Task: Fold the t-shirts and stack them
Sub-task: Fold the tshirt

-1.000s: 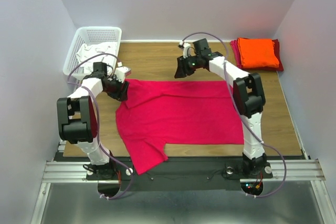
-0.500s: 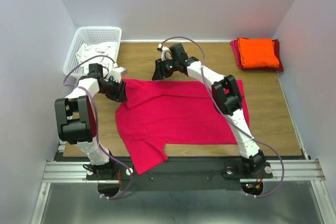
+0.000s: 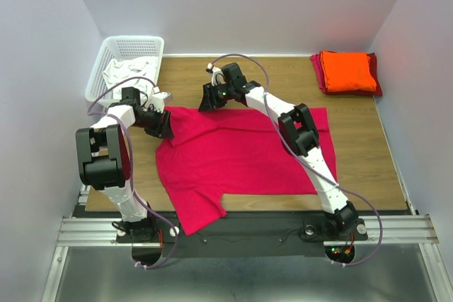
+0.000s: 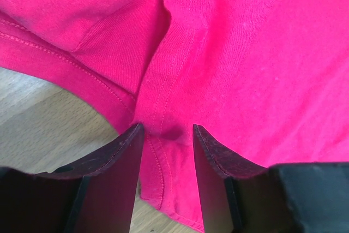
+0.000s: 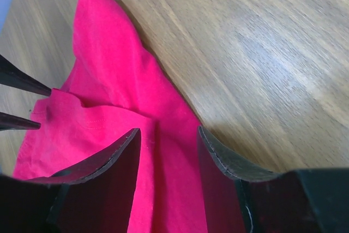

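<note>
Next, my left gripper pinches the hem's end (image 4: 148, 114) and pulls it flat with my right gripper, as the t-shirt's upper hem lies wavy over the layer below.
The pinkish-red t-shirt (image 3: 241, 153) lies spread flat on the wooden table. My left gripper (image 3: 161, 124) is at the shirt's far left corner. It is open, its fingers astride a raised fold of the hem (image 4: 166, 132). My right gripper (image 3: 209, 99) is at the shirt's far edge, just right of the left one. It is open, its fingers (image 5: 169, 132) over the cloth's edge (image 5: 109, 80). The orange shirt (image 3: 347, 71) lies folded on the folded darker red shirt (image 3: 375, 86) at the far right corner.
A white basket (image 3: 126, 65) with white cloth in it stands at the far left, just behind my left gripper. Bare wood (image 5: 245, 36) lies beyond the shirt's far edge. The left gripper's fingertips (image 5: 22, 83) show at the left of the right wrist view.
My right gripper has moved left along the shirt's far edge, from near the middle to close by the left gripper. The left gripper has hardly moved.
</note>
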Controlling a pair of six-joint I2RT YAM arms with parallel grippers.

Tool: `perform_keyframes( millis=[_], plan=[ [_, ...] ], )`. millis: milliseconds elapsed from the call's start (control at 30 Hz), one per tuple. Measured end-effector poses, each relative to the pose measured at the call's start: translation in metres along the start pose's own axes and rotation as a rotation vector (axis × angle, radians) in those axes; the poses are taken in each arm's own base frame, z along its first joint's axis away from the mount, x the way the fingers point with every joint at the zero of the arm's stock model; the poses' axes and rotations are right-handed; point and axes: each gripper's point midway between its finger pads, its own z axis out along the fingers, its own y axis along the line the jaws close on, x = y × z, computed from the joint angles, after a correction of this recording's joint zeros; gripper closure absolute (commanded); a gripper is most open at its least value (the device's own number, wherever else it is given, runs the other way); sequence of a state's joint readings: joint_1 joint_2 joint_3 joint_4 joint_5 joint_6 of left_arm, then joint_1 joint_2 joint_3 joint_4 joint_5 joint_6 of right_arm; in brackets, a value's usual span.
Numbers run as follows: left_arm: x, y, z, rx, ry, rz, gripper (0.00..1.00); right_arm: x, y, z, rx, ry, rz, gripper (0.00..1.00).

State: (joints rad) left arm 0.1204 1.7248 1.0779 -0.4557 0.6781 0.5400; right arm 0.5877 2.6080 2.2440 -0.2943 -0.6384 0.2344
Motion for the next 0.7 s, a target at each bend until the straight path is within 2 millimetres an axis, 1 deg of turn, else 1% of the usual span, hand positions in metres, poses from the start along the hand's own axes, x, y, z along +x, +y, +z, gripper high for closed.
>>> perform_keyframes(
  millis=[233, 367, 500, 533, 633, 667, 700],
  plan=[
    [-0.002, 0.001, 0.0, -0.002, -0.007, 0.004, 0.49, 0.002, 0.007, 0.006, -0.017, 0.001, -0.005, 0.52],
    [-0.001, 0.002, 0.001, -0.001, -0.008, 0.001, 0.5, 0.004, 0.014, 0.008, -0.035, 0.006, -0.009, 0.55],
    [0.0, 0.003, 0.002, 0.0, -0.006, -0.003, 0.5, 0.006, 0.021, 0.01, -0.054, 0.014, -0.005, 0.62],
    [0.0, 0.003, 0.002, 0.0, -0.007, -0.002, 0.51, 0.007, 0.023, 0.011, -0.06, 0.017, -0.003, 0.63],
    [-0.001, 0.004, 0.002, 0.001, -0.009, -0.001, 0.55, 0.008, 0.027, 0.012, -0.07, 0.022, -0.006, 0.73],
    [-0.001, 0.004, 0.002, 0.001, -0.01, 0.0, 0.58, 0.009, 0.028, 0.013, -0.074, 0.024, -0.005, 0.81],
    [-0.001, 0.004, 0.002, 0.001, -0.01, 0.0, 0.6, 0.009, 0.029, 0.013, -0.076, 0.025, -0.003, 0.85]
  ],
)
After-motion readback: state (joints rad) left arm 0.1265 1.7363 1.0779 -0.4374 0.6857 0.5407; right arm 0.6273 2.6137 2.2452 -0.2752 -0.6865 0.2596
